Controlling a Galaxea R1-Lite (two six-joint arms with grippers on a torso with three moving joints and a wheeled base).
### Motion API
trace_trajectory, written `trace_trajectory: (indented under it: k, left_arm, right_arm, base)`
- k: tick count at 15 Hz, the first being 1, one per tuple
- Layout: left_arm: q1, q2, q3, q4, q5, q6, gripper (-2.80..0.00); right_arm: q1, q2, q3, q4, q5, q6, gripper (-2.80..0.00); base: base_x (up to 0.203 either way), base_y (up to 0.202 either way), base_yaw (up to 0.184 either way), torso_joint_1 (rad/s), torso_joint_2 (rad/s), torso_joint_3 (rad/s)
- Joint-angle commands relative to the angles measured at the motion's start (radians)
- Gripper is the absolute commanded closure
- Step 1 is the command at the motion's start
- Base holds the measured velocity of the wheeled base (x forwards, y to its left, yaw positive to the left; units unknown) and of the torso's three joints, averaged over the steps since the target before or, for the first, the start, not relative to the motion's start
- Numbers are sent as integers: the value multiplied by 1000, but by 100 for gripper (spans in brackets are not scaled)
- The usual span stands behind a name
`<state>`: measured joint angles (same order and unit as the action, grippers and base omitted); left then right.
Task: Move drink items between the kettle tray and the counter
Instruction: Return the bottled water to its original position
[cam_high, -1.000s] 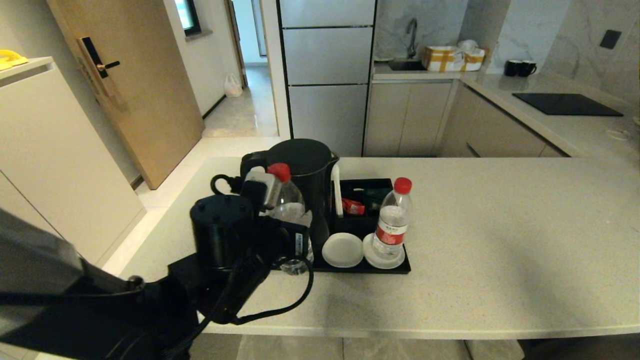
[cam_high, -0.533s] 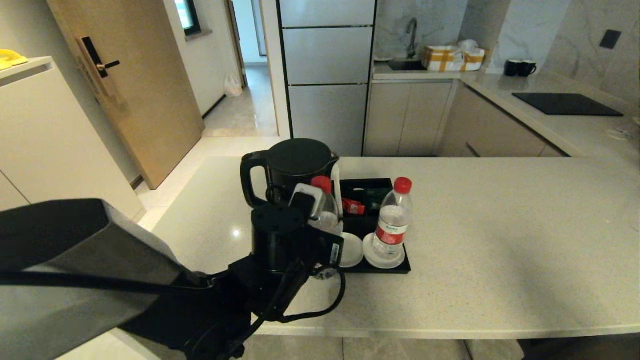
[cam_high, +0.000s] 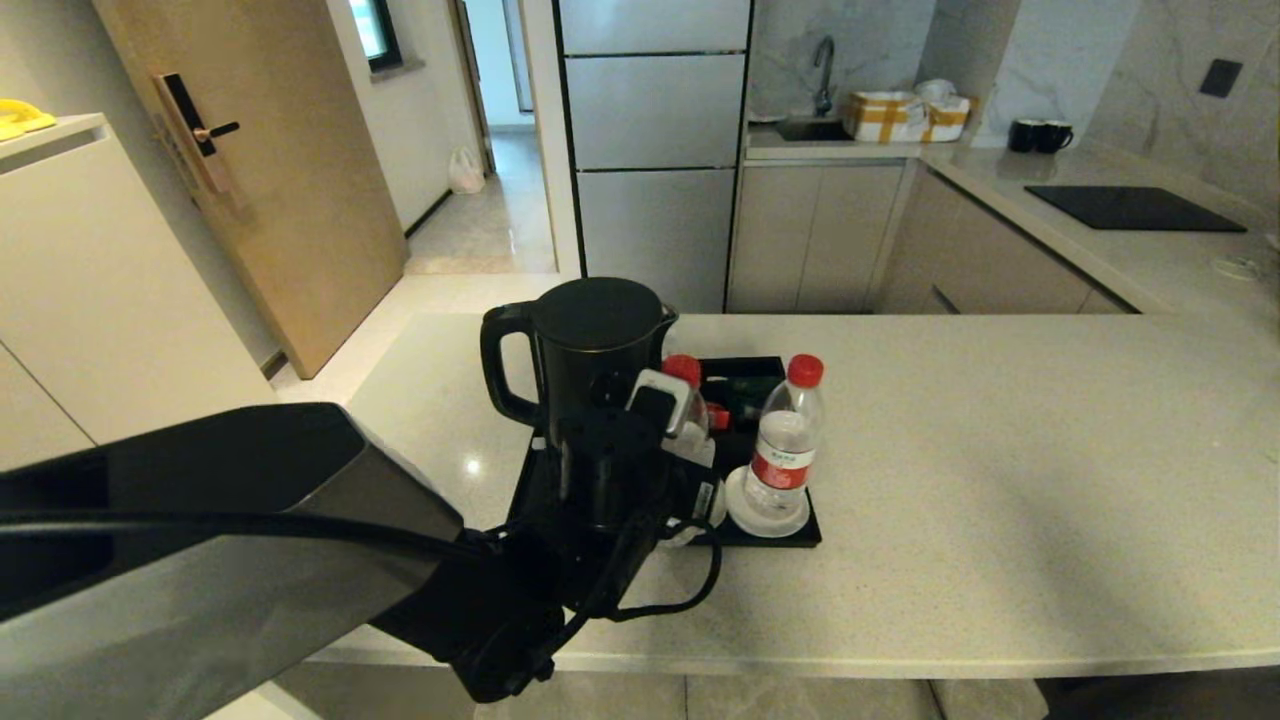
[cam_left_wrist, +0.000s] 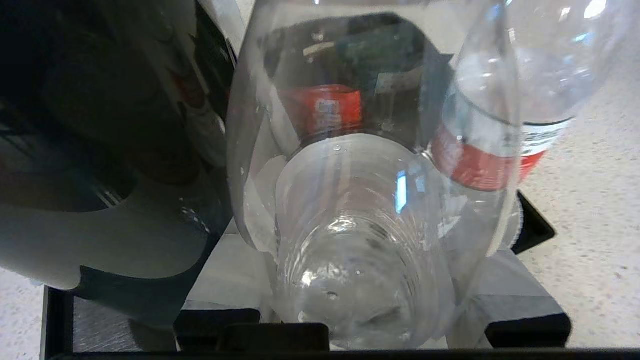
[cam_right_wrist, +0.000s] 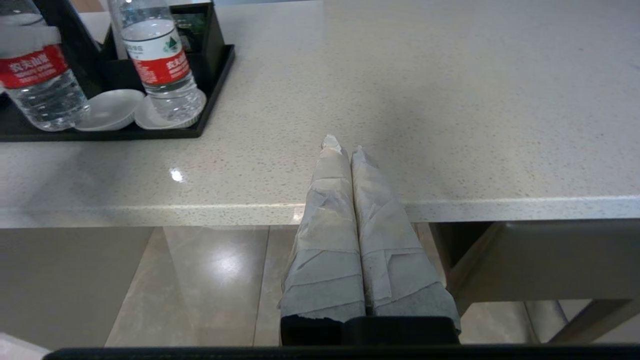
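Note:
My left gripper should set the clear water bottle down and let go of it on the empty coaster (cam_high: 689, 511) next to the black kettle. The bottle now hangs low over the tray's front.
My left gripper (cam_left_wrist: 360, 280) is shut on a clear water bottle (cam_high: 688, 400) with a red cap. Its taped fingers (cam_left_wrist: 225, 270) press both sides of the bottle. The bottle hangs low over the front of the black kettle tray (cam_high: 800, 535), right next to the black kettle (cam_high: 590, 340) and by the empty left coaster (cam_right_wrist: 110, 110). I cannot tell if it touches the tray. A second bottle (cam_high: 785, 450) stands on the right coaster. The sachet box (cam_high: 740, 385) sits at the tray's back. My right gripper (cam_right_wrist: 342, 145) is shut and empty, parked at the counter's (cam_high: 1000, 450) front edge.
Right of the tray the beige counter stretches wide. On the far back counter lie a black cooktop (cam_high: 1135, 208), two black mugs (cam_high: 1040, 135) and a yellow-striped box (cam_high: 905, 115) by the sink. A tiled floor lies below the counter's front edge.
My left arm has carried the bottle to the right, from in front of the kettle to over the tray beside the kettle. The right arm has not moved.

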<state>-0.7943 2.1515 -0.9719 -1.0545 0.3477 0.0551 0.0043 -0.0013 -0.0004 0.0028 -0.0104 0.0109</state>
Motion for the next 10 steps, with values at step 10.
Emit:
trace_trajectory:
  k: [10]
  left_arm:
    - [51, 189, -279, 87, -4, 19, 0]
  right_arm:
    - [0, 0, -1, 0, 0, 0, 0]
  base:
    - [0, 0, 0, 0, 0, 0]
